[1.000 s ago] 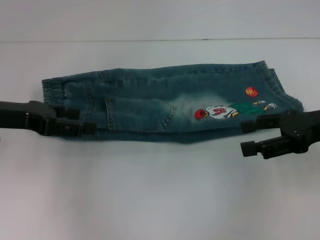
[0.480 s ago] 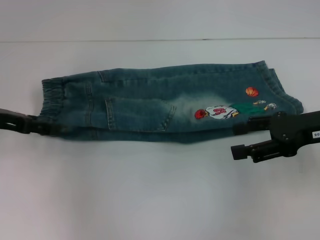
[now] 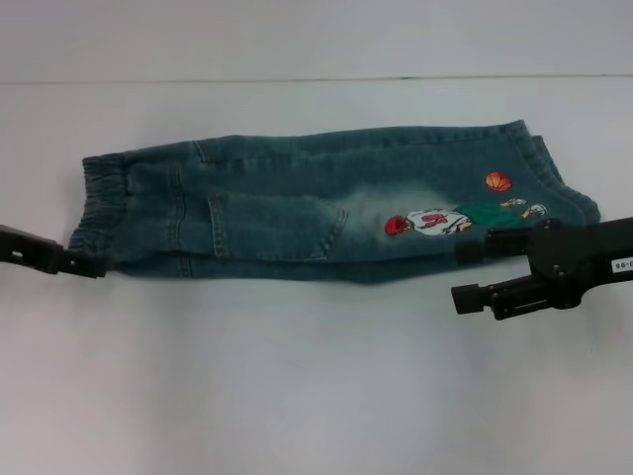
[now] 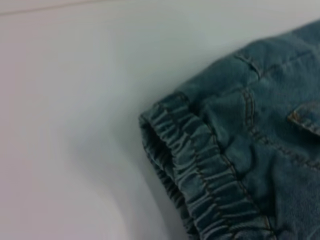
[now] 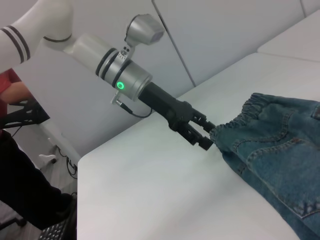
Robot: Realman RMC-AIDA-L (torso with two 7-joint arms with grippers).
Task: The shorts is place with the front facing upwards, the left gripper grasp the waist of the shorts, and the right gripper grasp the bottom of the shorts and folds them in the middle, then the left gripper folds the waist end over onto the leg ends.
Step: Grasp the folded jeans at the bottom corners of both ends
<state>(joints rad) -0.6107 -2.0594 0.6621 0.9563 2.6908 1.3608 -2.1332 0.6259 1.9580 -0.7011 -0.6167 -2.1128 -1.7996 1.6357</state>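
Observation:
My right gripper is to close on the middle of the shorts (image 3: 324,240) (image 5: 306,210), at the pocket's end nearest the embroidered player, because the fold goes there.
The denim shorts (image 3: 297,213) lie flat on the white table, folded lengthwise. The gathered waist (image 3: 101,203) is at the left. The leg ends (image 3: 559,183) are at the right, beside the embroidered player and orange ball (image 3: 498,181). My left gripper (image 3: 87,265) sits just off the waist's near corner, open and holding nothing. The right wrist view shows the left gripper (image 5: 206,136) with its tips at the waist (image 5: 235,120). My right gripper (image 3: 473,272) is open by the near edge close to the leg ends. One finger lies over the denim, the other over bare table.
The white table (image 3: 316,386) stretches in front of the shorts, and its far edge (image 3: 316,79) runs behind them. In the right wrist view the table's end (image 5: 100,155) drops off beyond the left arm, with a person in red (image 5: 12,87) sitting there.
My left gripper has drawn back leftward, from over the shorts near the pocket to just off the waist corner. The right gripper has shifted slightly left along the near edge. The shorts have not moved.

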